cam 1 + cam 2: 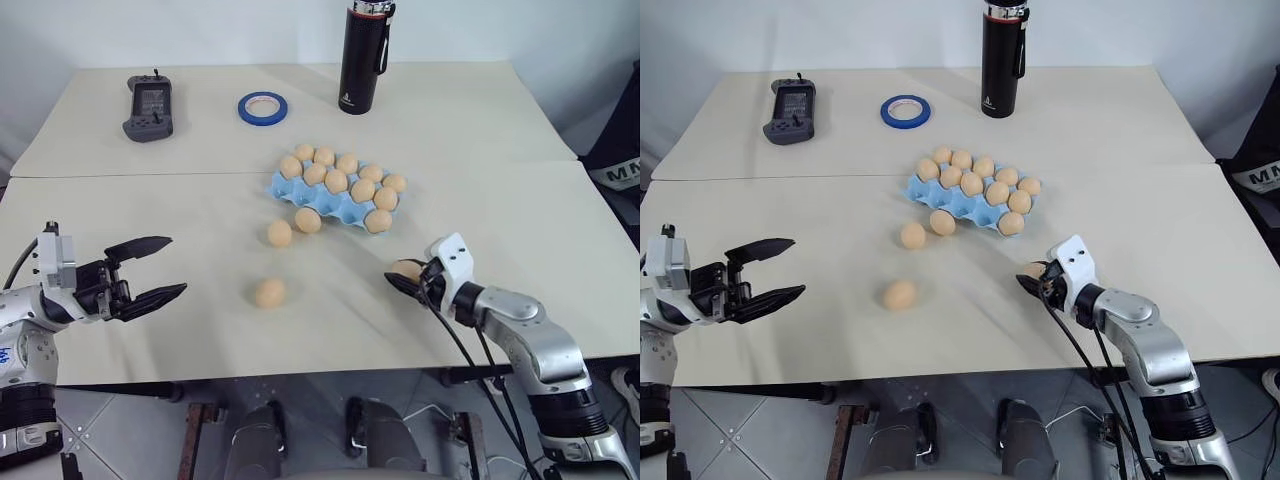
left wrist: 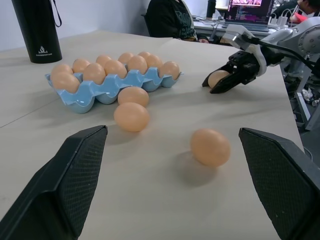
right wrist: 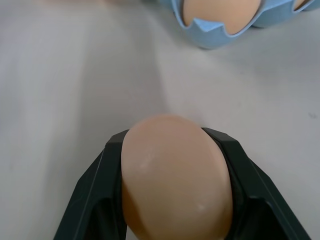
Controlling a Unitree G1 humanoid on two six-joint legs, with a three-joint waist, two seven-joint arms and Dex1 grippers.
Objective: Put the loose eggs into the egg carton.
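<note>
The robot's right gripper needs to release the egg, now held low over the table, in the empty near-side cup (image 1: pixel 352 210) beside the carton's near corner egg.
The light blue egg carton (image 1: pixel 285 186) sits mid-table, its cups holding several tan eggs. Two loose eggs (image 1: pixel 279 233) (image 1: pixel 308 220) lie close to its near side, and a third (image 1: pixel 269 293) rests closer to me on the bare table. My right gripper (image 1: pixel 405 277) is low over the table to the carton's near right, shut on a fourth egg (image 3: pixel 176 187), whose sides its black fingers (image 3: pixel 95 192) hug. At the near left edge my left gripper (image 1: pixel 150 270) hovers open and holds nothing.
A black bottle (image 1: pixel 364 58), a blue tape roll (image 1: pixel 263 108) and a dark handheld controller (image 1: pixel 149 107) stand along the far half of the table. A seam (image 1: pixel 150 176) crosses the tabletop behind the carton. In the left wrist view a person sits beyond the table.
</note>
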